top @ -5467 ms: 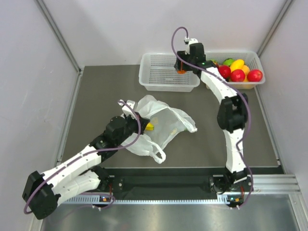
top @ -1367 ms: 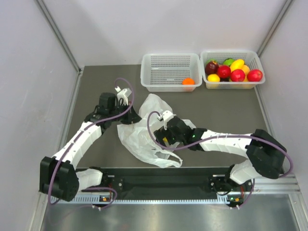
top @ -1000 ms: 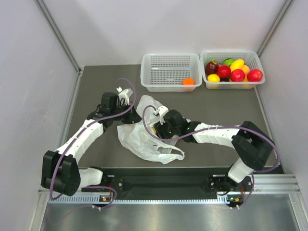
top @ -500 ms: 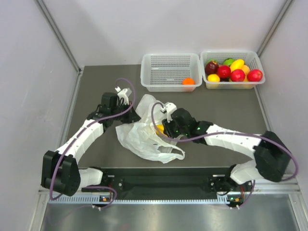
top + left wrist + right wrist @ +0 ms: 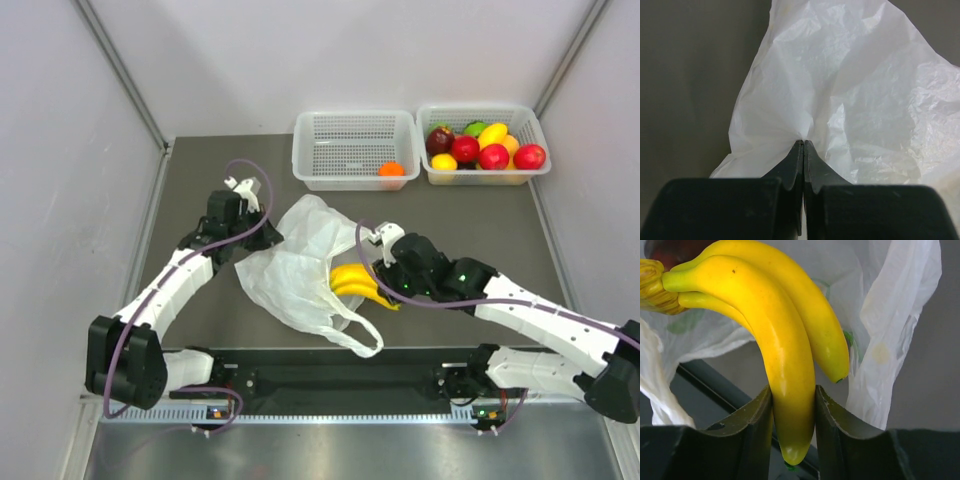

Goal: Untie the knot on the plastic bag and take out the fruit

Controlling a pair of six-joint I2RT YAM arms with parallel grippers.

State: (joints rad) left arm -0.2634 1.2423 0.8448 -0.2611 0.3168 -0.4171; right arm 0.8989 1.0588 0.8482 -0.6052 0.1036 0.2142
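Next, my right gripper lets go of the bunch of bananas in the white basket (image 5: 357, 149) beside the small orange fruit.
The white plastic bag (image 5: 295, 270) lies crumpled in the middle of the table, its mouth towards the right. My left gripper (image 5: 262, 236) is shut on the bag's upper left edge; in the left wrist view the jaws pinch a fold of the bag (image 5: 840, 100). My right gripper (image 5: 383, 290) is shut on a bunch of yellow bananas (image 5: 356, 282) and holds it just outside the bag's mouth. In the right wrist view the bananas (image 5: 785, 340) hang between the fingers with the bag (image 5: 890, 335) behind. A small orange fruit (image 5: 391, 169) lies in the left basket (image 5: 352, 150). A dark red fruit (image 5: 670, 250) peeks in at the top left.
A second white basket (image 5: 485, 145) at the back right holds a heap of red, yellow and green fruit. The table's front edge has a black rail (image 5: 400, 370). Grey walls close in on both sides.
My right gripper has pulled back to the right out of the bag, drawing the bananas with it. The left gripper has kept its hold on the bag's edge.
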